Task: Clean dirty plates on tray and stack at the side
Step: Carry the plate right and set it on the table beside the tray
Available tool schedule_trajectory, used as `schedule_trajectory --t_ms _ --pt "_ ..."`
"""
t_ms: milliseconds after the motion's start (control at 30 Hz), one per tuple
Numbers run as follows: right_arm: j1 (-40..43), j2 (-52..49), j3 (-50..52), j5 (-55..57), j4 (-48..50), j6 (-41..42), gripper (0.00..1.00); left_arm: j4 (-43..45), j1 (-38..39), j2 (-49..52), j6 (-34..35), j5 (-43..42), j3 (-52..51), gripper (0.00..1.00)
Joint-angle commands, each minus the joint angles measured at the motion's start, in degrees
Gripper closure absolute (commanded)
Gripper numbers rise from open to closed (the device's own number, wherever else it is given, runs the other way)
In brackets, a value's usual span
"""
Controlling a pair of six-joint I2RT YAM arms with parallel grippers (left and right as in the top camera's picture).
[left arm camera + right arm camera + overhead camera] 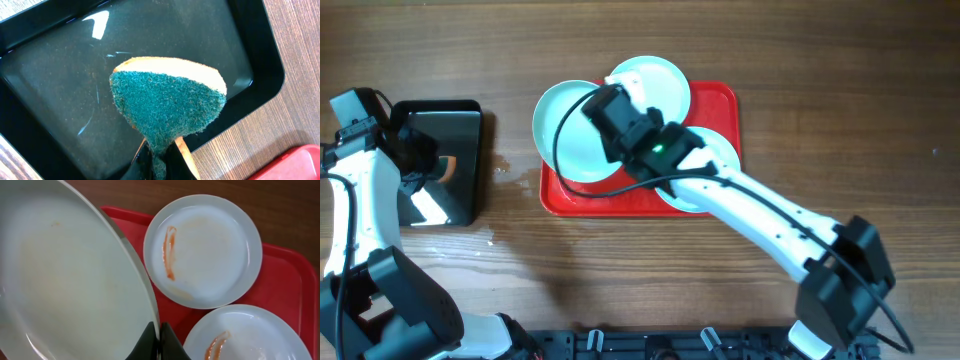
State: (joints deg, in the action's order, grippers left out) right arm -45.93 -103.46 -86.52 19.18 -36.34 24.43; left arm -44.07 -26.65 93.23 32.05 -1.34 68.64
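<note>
The robot's right gripper should release its plate on the bare tabletop (813, 113) beside the red tray, across from the black tray.
Three pale mint-blue plates are at the red tray (720, 110). My right gripper (159, 342) is shut on the rim of the left plate (570, 140) and holds it tilted over the tray's left edge; its face (65, 280) looks nearly free of sauce. The far plate (202, 250) carries an orange-brown streak, and so does the near right plate (250, 335). My left gripper (161, 160) is shut on a green and yellow sponge (167, 102) above the black tray (45, 65).
The glossy black tray (470, 125) sits at the table's left, a hand's width from the red tray. Wood-grain tabletop surrounds both. The right arm (770, 220) reaches across the red tray's near right part.
</note>
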Motion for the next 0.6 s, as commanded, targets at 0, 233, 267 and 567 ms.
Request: schedule_trajectory --t_ms 0,233,267,567 --pt "4.6 1.7 -1.5 -17.5 -0.7 0.8 0.96 0.1 -0.2 0.7 -0.1 0.8 0.6 0.96" --pt "14.1 1.6 0.4 -31.8 -3.7 1.0 0.96 0.1 -0.2 0.7 -0.1 0.8 0.6 0.96" --pt "14.6 1.6 1.0 -33.2 -3.8 1.0 0.96 0.1 -0.2 0.7 -0.1 0.8 0.6 0.96" --pt "15.5 1.6 2.8 -41.8 -2.8 1.0 0.96 0.1 -0.2 0.7 -0.1 0.8 0.6 0.96"
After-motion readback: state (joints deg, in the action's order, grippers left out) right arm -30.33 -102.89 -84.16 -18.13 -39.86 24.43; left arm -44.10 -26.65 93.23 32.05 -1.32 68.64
